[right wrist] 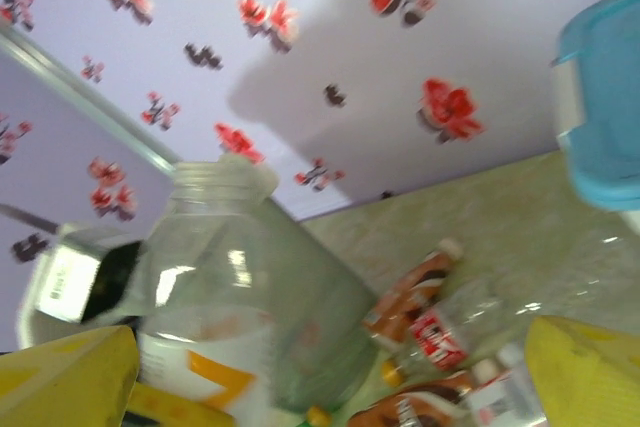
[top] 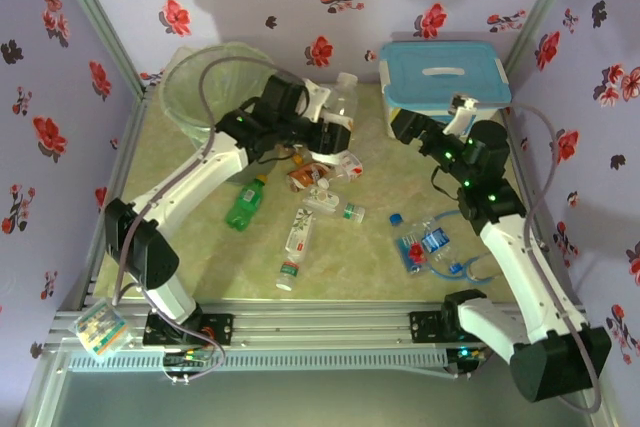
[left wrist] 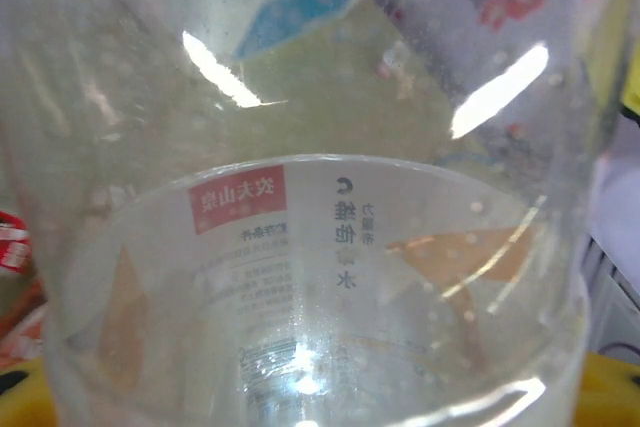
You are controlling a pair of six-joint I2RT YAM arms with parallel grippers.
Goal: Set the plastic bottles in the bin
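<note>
My left gripper needs to release the clear plastic bottle inside the grey-green bin [top: 231,117], toward the side that faces the loose bottles. The bottle is now held above the table's back middle.
My left gripper [top: 325,119] is shut on a clear plastic bottle [top: 345,100] with a white, red and orange label, held above the table's back middle, right of the bin [top: 200,87]. That bottle [left wrist: 320,247] sits right against the left wrist camera, and its open neck [right wrist: 222,179] points up in the right wrist view. The bin [right wrist: 320,317] is the round grey-green bucket behind it. My right gripper [top: 462,107] stands open and holds nothing; its yellow fingers [right wrist: 590,367] frame the lower corners. Other plastic bottles lie loose: a green one [top: 245,204], orange-brown ones [top: 305,177], blue-labelled ones [top: 425,247].
A white box with a light-blue lid [top: 440,82] stands at the back right, just behind my right gripper. A clear bottle with a white and green label [top: 295,245] lies near the table's middle. Flowered walls close in the back and both sides.
</note>
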